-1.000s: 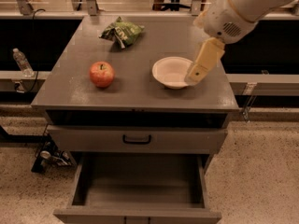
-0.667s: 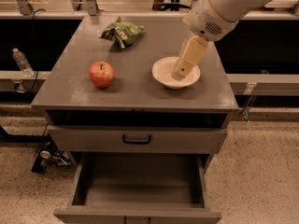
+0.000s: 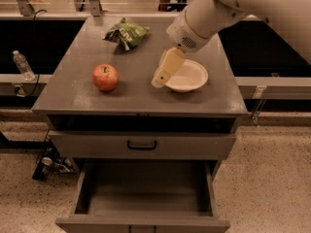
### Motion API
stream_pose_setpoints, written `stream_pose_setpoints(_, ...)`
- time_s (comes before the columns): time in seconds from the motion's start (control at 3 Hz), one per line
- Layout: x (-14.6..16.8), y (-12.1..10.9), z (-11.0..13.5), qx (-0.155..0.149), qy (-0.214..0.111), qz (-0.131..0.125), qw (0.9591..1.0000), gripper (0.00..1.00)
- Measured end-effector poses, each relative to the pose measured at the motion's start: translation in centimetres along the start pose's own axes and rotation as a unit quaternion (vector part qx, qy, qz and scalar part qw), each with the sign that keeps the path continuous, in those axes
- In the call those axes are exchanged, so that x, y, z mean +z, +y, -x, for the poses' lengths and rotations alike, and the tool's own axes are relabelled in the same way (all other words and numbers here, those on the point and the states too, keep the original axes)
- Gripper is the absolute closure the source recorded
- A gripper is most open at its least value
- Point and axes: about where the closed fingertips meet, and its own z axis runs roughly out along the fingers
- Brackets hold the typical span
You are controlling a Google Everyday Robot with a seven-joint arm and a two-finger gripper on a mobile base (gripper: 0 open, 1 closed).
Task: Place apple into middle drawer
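The red apple is next for my gripper, which should go to it and close on the apple's side [image 3: 113, 78] that faces the white bowl.
The red apple [image 3: 105, 76] with yellowish patches sits on the left part of the grey cabinet top [image 3: 73, 91]. The gripper [image 3: 161, 79] hangs from the white arm [image 3: 218, 8] above the cabinet top. It is at the left rim of the white bowl [image 3: 187, 76], to the right of the apple and apart from it. It holds nothing that I can see. The middle drawer [image 3: 146, 198] is pulled open at the bottom of the view, and its grey tray interior holds nothing.
A green snack bag [image 3: 125, 34] lies at the back of the top. A shut drawer front with a black bar handle [image 3: 142, 144] is above the open drawer. A plastic bottle [image 3: 23, 65] stands on the left ledge. Speckled floor surrounds the cabinet.
The arm has swung left. The gripper moved from the right side of the bowl, across it, to its left rim, closer to the apple. The apple has not moved.
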Motion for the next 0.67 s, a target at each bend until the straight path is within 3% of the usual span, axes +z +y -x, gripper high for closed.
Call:
stream_pose_setpoints(0.33,0.0,0.0,0.0,0.000,0.000,0.000,1.0000,0.00)
stream_pose_setpoints(0.67,2.5,0.9,1.7,-0.004,-0.025,0.015,0.9996,0.00)
